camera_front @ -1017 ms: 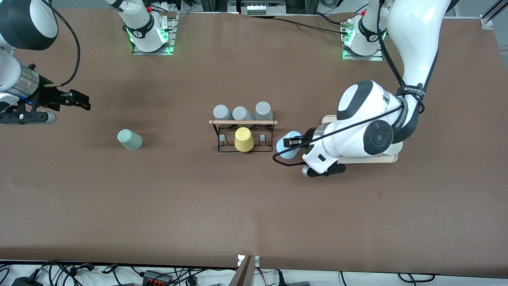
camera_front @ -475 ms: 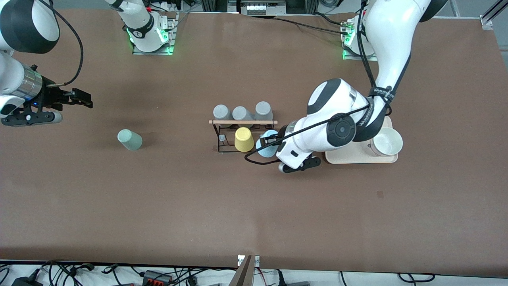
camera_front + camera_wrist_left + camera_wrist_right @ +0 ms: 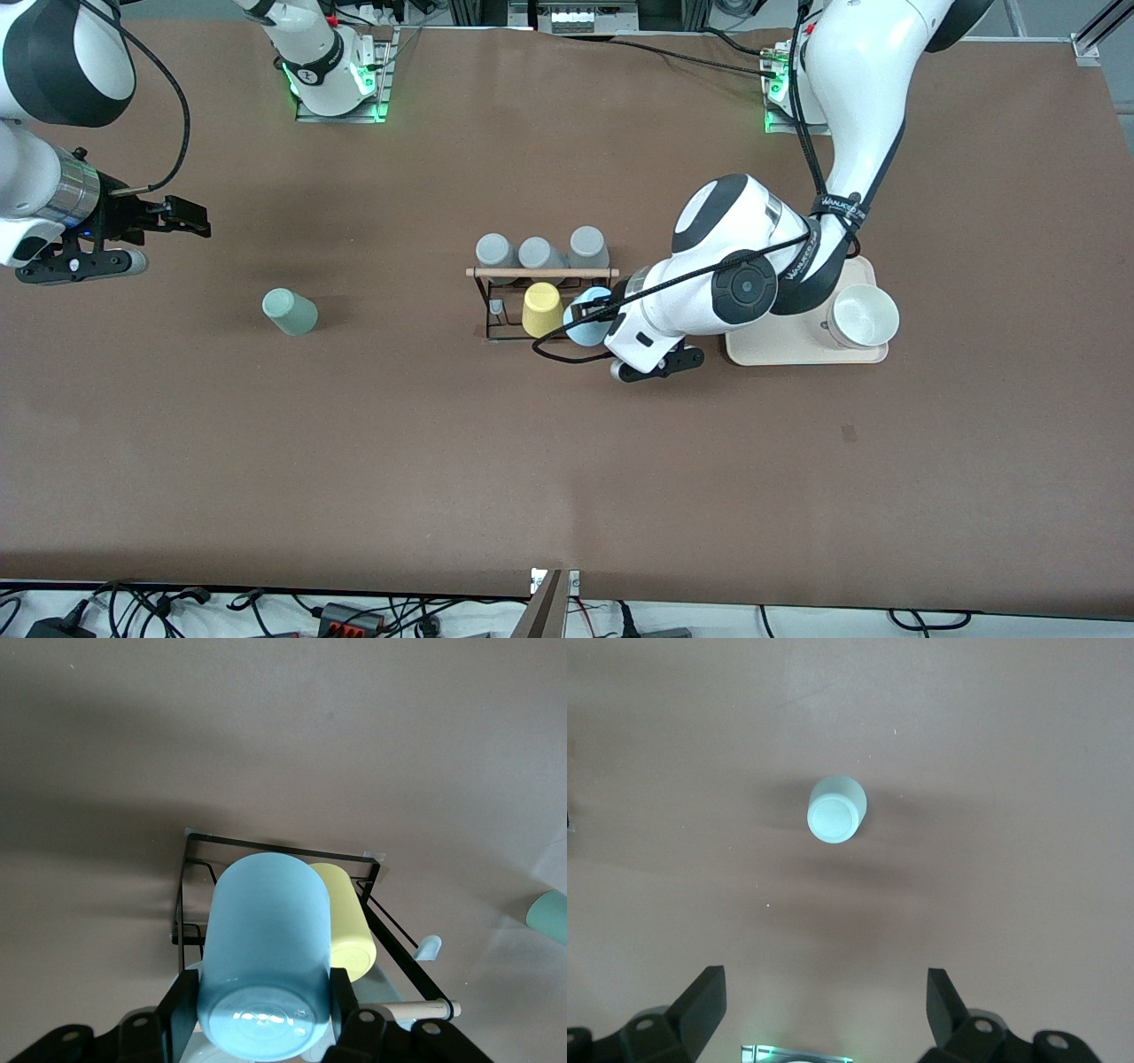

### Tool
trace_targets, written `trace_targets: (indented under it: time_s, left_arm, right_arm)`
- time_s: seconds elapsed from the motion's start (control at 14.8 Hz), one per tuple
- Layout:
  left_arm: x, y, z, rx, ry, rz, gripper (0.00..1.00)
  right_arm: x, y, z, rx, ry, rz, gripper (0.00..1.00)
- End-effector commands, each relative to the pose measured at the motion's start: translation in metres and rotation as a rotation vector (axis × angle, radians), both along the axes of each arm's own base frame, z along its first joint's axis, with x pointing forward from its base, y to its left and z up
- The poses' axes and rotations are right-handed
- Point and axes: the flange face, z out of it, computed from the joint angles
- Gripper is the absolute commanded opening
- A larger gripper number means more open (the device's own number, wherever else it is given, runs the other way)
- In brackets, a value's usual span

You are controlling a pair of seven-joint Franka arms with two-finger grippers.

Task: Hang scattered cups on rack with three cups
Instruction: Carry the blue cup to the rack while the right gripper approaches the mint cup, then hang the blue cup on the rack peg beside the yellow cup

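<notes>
Next, my left gripper lets go of the light blue cup on the rack's front row [image 3: 591,315] [image 3: 241,943], next to the yellow cup.
My left gripper [image 3: 592,315] [image 3: 261,988] is shut on the light blue cup [image 3: 585,326] [image 3: 266,939], holding it by its sides. It holds the cup at the rack [image 3: 542,273] [image 3: 283,848], at the end toward the left arm, right beside the yellow cup [image 3: 542,310] [image 3: 350,921]. Three grey cups [image 3: 536,252] sit in a row along the rack's wooden rod. The mint-green cup [image 3: 289,312] [image 3: 836,810] lies on the table toward the right arm's end. My right gripper [image 3: 182,219] [image 3: 824,1001] hangs open over the table by that cup, holding nothing.
A cream tray [image 3: 780,350] with a white bowl [image 3: 861,316] on it lies beside the rack, toward the left arm's end. The left arm's forearm spans the gap between tray and rack. A black cable loops under the left wrist.
The left arm has carried the blue cup from beside the tray to the rack, next to the yellow cup, uncovering the bowl. The right gripper has barely shifted.
</notes>
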Motion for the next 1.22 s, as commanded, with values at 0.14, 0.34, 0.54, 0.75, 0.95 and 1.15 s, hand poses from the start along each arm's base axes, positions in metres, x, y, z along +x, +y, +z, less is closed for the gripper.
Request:
trace_targets:
  time_s: [0.14, 0.34, 0.54, 0.75, 0.95, 1.15]
  left_arm:
    - [-0.011, -0.009, -0.002, 0.035, 0.065, -0.024, 0.07]
    - [-0.018, -0.011, 0.008, 0.041, 0.087, -0.031, 0.07]
    - [-0.017, -0.008, 0.011, 0.042, 0.083, -0.029, 0.07]
    - [-0.014, -0.01, -0.006, 0.048, 0.082, -0.032, 0.07]
    - [-0.007, -0.007, -0.018, 0.073, 0.036, -0.026, 0.08]
    - [-0.01, -0.014, -0.033, 0.089, 0.036, -0.039, 0.24]
  right_arm:
    - [0.001, -0.002, -0.007, -0.002, 0.026, -0.045, 1.0]
    - [0.005, 0.007, -0.021, -0.009, 0.046, -0.061, 1.0]
    - [0.009, 0.012, -0.036, -0.011, 0.062, -0.048, 1.0]
    - [0.012, 0.014, -0.045, -0.018, 0.058, -0.042, 1.0]
    - [0.019, 0.013, -0.063, -0.014, 0.055, -0.044, 1.0]
    - [0.025, 0.013, -0.08, -0.012, 0.054, -0.05, 1.0]
